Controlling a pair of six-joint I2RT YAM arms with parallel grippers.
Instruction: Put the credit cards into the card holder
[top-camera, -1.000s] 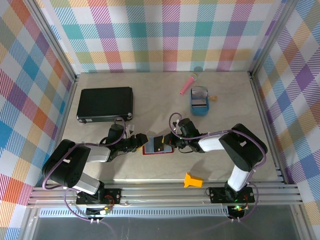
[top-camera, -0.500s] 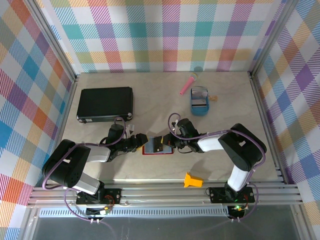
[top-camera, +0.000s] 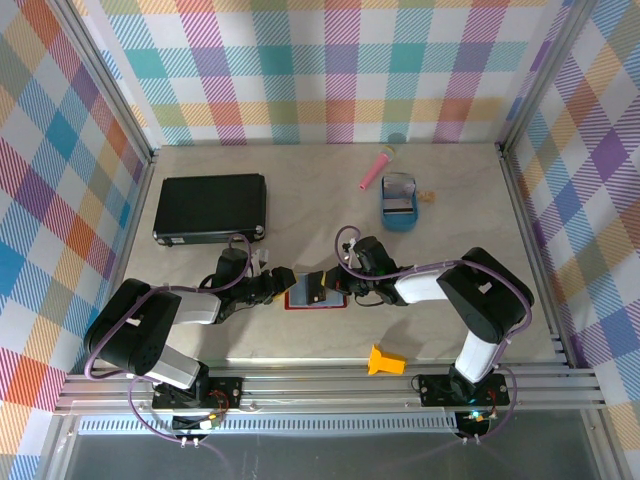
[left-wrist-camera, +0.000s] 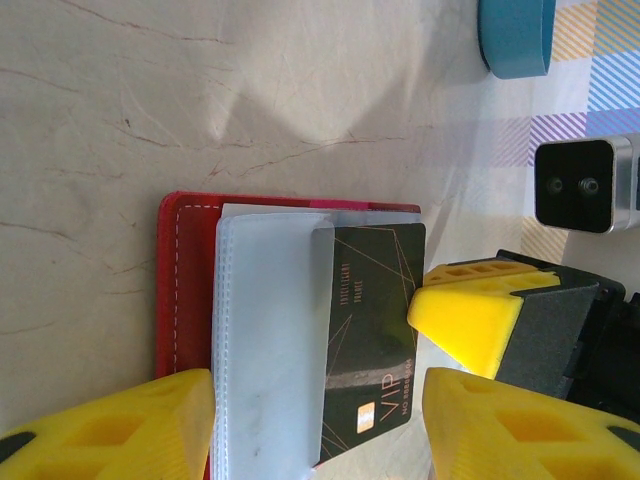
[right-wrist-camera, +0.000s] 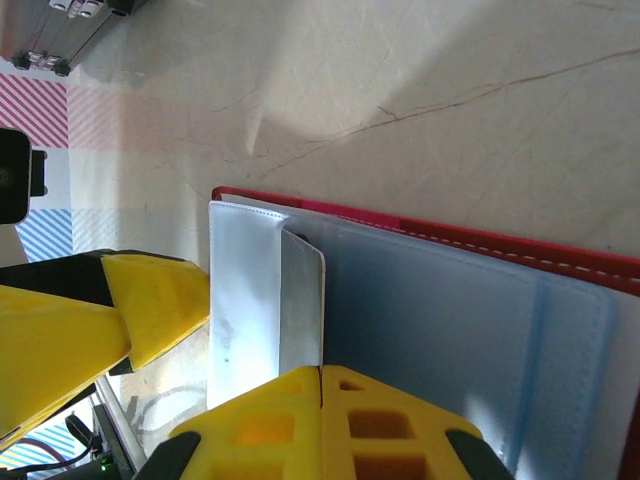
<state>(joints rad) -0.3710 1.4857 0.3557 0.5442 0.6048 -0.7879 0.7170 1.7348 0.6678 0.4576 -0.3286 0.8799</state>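
Note:
My right gripper needs to slide the black credit card into the card holder's end pocket (top-camera: 299, 291) (right-wrist-camera: 258, 305) beside my left gripper; it's too early to release the card.
The dark-red card holder (top-camera: 300, 299) lies open on the table, its grey-blue inner pockets (left-wrist-camera: 265, 340) facing up. A black credit card (left-wrist-camera: 375, 330) marked VIP sits partly inside a pocket, its right part sticking out. My right gripper (right-wrist-camera: 320, 378) is shut on that card's (right-wrist-camera: 302, 300) outer edge, at the holder's right side (top-camera: 341, 283). My left gripper (left-wrist-camera: 315, 392) is open. Its yellow fingertips (left-wrist-camera: 120, 425) stand on either side of the pockets and the card, at the holder's left side (top-camera: 284, 283).
A blue oval tray (top-camera: 399, 217) with more cards stands at the back right, with a pink stick (top-camera: 377, 167) beyond it. A large black flat case (top-camera: 210, 207) lies at the back left. An orange-yellow piece (top-camera: 385, 360) sits near the front edge.
The black card's tilt over the holder shifts very slightly. Both arms stay where they were.

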